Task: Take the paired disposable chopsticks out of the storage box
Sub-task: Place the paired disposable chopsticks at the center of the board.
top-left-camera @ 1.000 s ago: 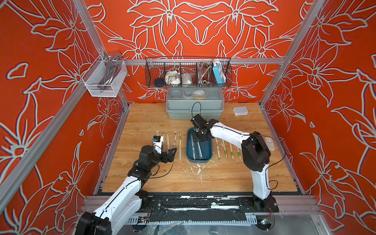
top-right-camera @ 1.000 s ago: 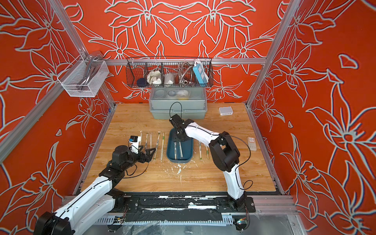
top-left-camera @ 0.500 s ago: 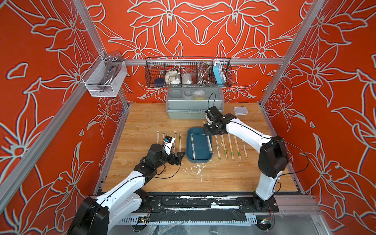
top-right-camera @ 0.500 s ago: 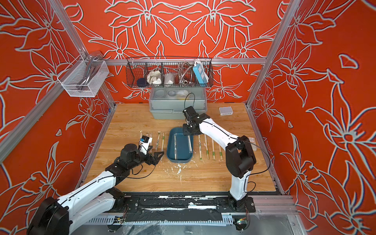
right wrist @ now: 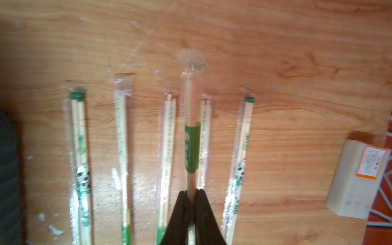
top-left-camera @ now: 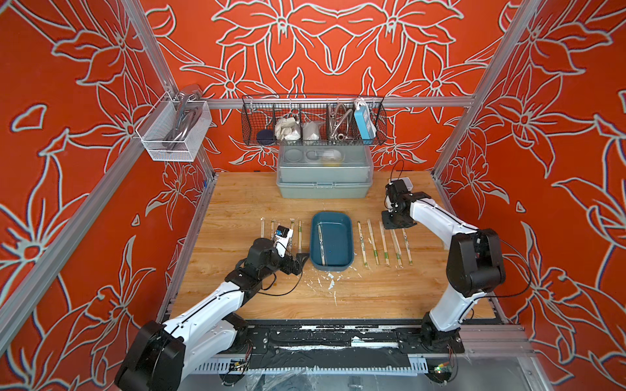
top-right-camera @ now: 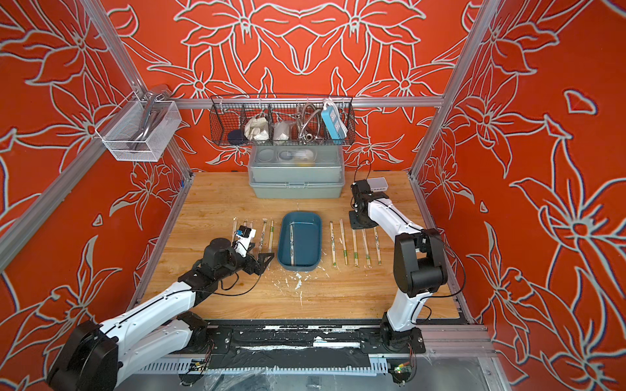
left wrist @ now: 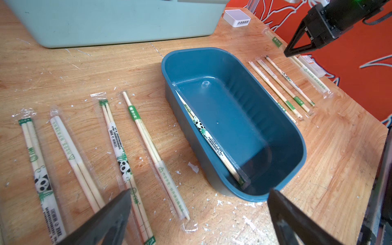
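Observation:
My right gripper is going to set the green-banded pair down on the bare wood (top-left-camera: 418, 241) (right wrist: 279, 181), between the end pair of the row and the white block. That pair is now still over the row, short of its end pair.
The dark blue storage box (top-left-camera: 331, 214) (top-right-camera: 300, 214) (left wrist: 212, 49) sits mid-table with one wrapped pair of chopsticks (top-left-camera: 321, 244) (left wrist: 210, 139) lying along its left wall. Several wrapped pairs lie on the wood left of it (top-left-camera: 272, 232) (left wrist: 146, 140) and several more to its right (top-left-camera: 372, 245) (right wrist: 79, 146). My right gripper (top-left-camera: 393, 221) (top-right-camera: 359, 221) (right wrist: 192, 193) is shut on a green-banded pair (right wrist: 192, 148), held over the right row, short of its end pair. My left gripper (top-left-camera: 299, 259) (top-right-camera: 264, 260) (left wrist: 197, 212) is open and empty by the box's near left corner.
A grey-green lidded box (top-left-camera: 325, 176) stands at the back under a black wire basket (top-left-camera: 313, 122). A small white device (top-right-camera: 377, 182) sits at the back right, and a white block with an orange label (right wrist: 358, 176) lies near the right edge. White flecks (top-left-camera: 330, 281) litter the wood in front of the storage box.
My right gripper lifted a pair out of the storage box and carried it right, over the right row. My left arm moved right, up to the box's near left corner.

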Action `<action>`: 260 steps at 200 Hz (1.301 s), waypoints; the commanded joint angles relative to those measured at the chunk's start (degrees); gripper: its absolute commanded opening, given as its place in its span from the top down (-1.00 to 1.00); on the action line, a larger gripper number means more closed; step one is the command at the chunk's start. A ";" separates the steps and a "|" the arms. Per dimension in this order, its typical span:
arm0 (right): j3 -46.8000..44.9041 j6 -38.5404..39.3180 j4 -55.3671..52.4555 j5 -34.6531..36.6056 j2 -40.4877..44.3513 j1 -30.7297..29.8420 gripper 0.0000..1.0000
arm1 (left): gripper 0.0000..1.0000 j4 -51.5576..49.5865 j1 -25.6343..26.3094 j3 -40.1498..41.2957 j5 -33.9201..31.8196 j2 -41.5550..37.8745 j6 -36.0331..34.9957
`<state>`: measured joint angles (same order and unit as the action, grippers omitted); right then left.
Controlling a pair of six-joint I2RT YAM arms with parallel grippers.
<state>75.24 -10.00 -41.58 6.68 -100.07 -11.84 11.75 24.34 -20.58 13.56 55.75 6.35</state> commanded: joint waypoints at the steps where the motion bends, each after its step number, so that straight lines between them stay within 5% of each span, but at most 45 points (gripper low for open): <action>1: -1.39 2.67 1.51 2.02 -0.89 3.34 0.92 | -1.00 0.64 0.27 -1.31 -0.54 -0.18 -0.72; 114: -5.00 7.90 5.61 0.70 -4.06 13.90 0.86 | -0.99 0.98 0.27 -1.57 -0.55 0.50 -1.25; 260: -4.93 6.75 7.83 2.71 -9.36 14.68 0.79 | -0.99 0.71 0.28 -2.19 -0.48 2.88 -1.43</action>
<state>70.85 -2.31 -33.89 7.57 -108.49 2.37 11.75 24.36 -21.02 13.10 58.52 5.74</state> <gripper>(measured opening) 0.099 0.998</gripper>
